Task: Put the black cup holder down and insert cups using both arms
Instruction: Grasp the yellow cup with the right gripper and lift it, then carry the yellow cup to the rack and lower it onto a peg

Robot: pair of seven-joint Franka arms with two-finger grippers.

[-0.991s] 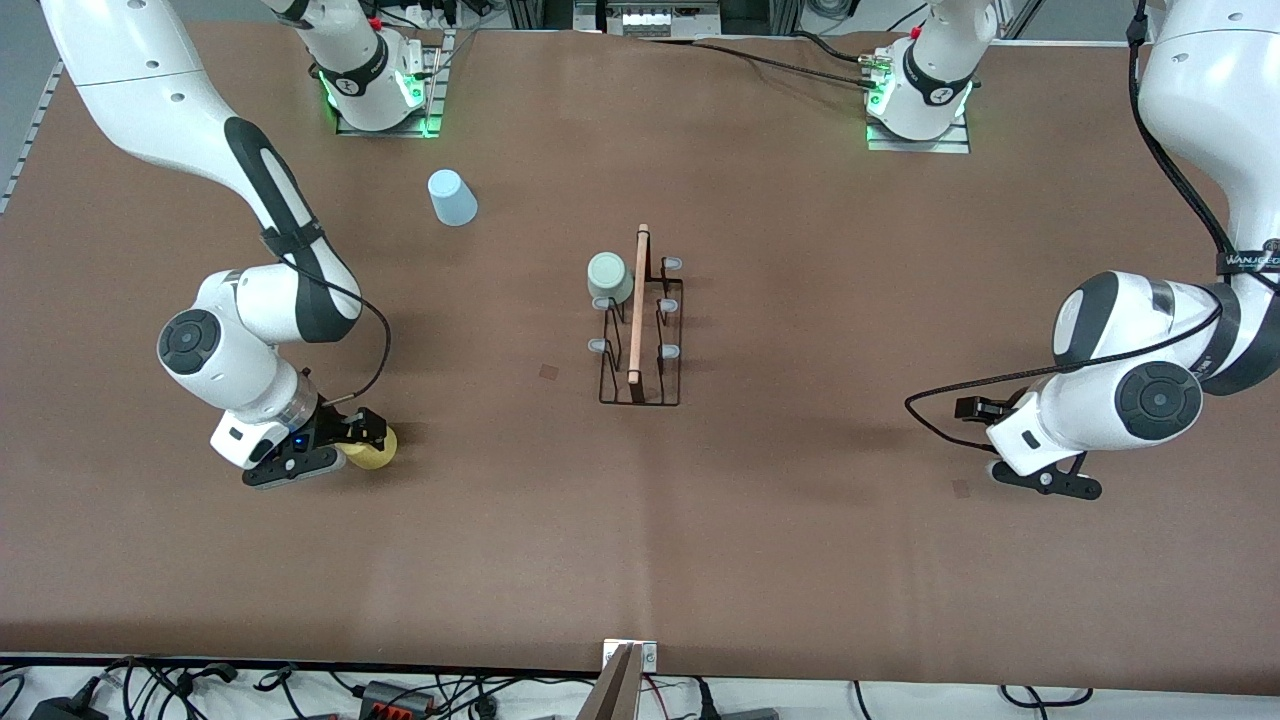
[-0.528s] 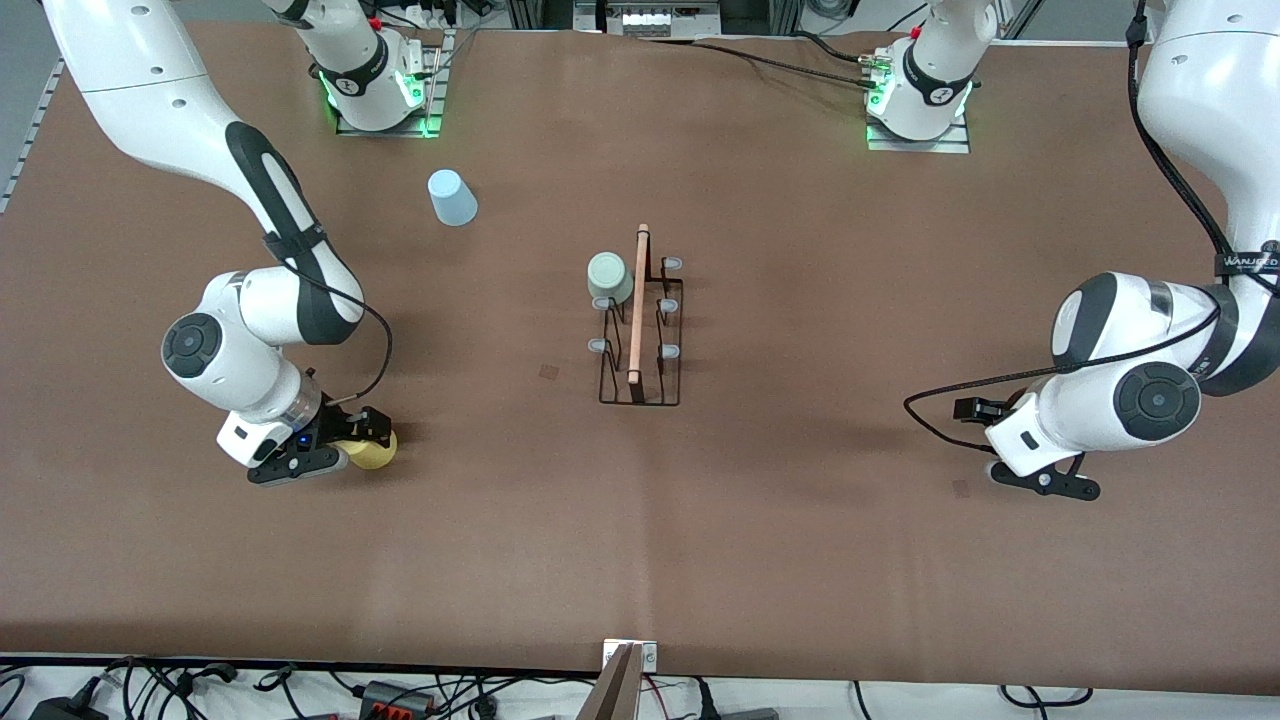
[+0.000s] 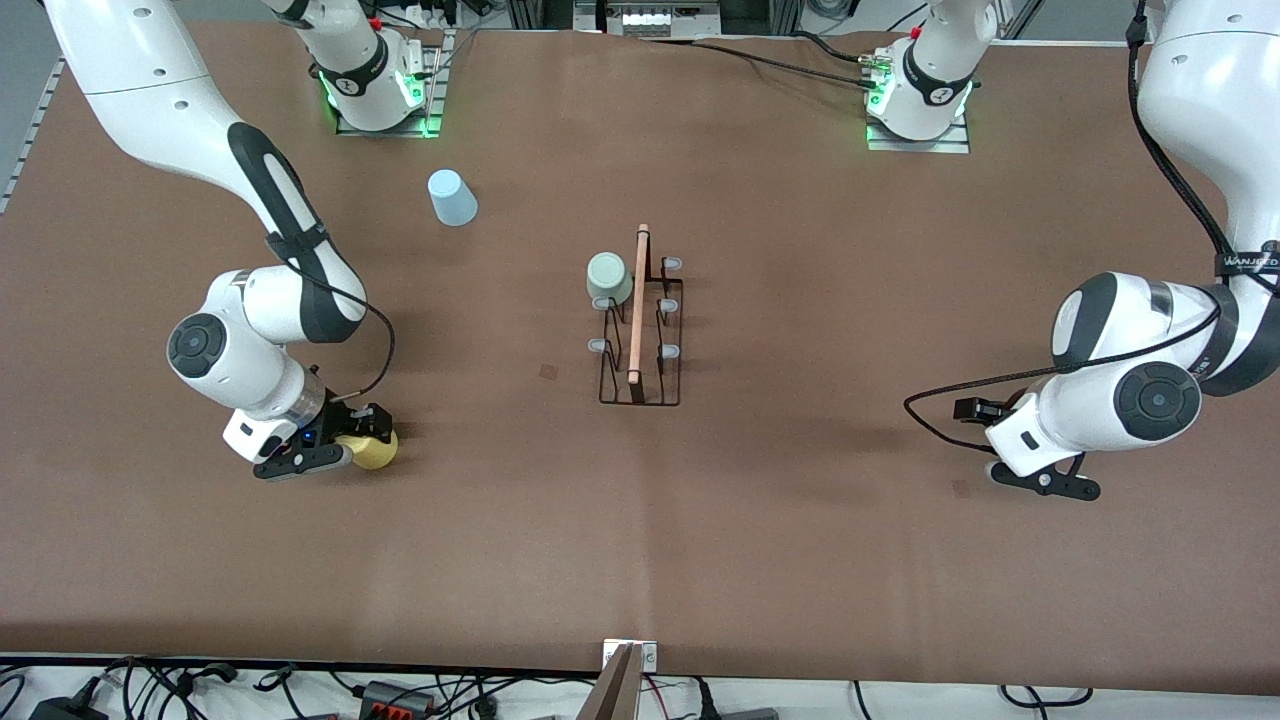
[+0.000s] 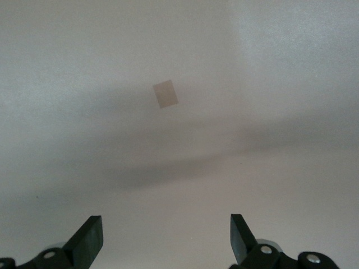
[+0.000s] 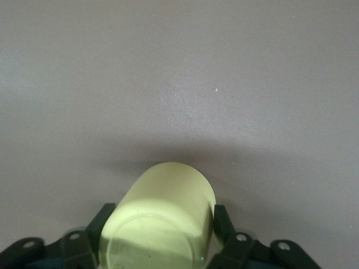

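My right gripper is going to let go of the yellow cup on the holder's nearest peg [image 3: 605,356], along the side of the pale green cup.
The black cup holder [image 3: 640,390] stands mid-table with a wooden rod [image 3: 638,300] along its top. A pale green cup [image 3: 609,278] sits on one of its prongs. A light blue cup [image 3: 452,198] stands on the table, farther from the front camera, toward the right arm's end. My right gripper [image 3: 352,442] [image 5: 164,212] is low at the table, shut on the yellow cup [image 3: 377,452] [image 5: 160,216], one finger on each side of it. My left gripper [image 3: 1000,468] [image 4: 166,231] waits open, well above bare table at the left arm's end, holding nothing.
Small square tape marks lie on the brown table: one [image 3: 549,371] beside the holder, one [image 3: 961,488] [image 4: 165,94] just ahead of the left gripper. Cables run along the table edge nearest the front camera.
My right gripper's fingers have closed in on the yellow cup, and that arm has shifted slightly toward the holder. The left arm has not moved.
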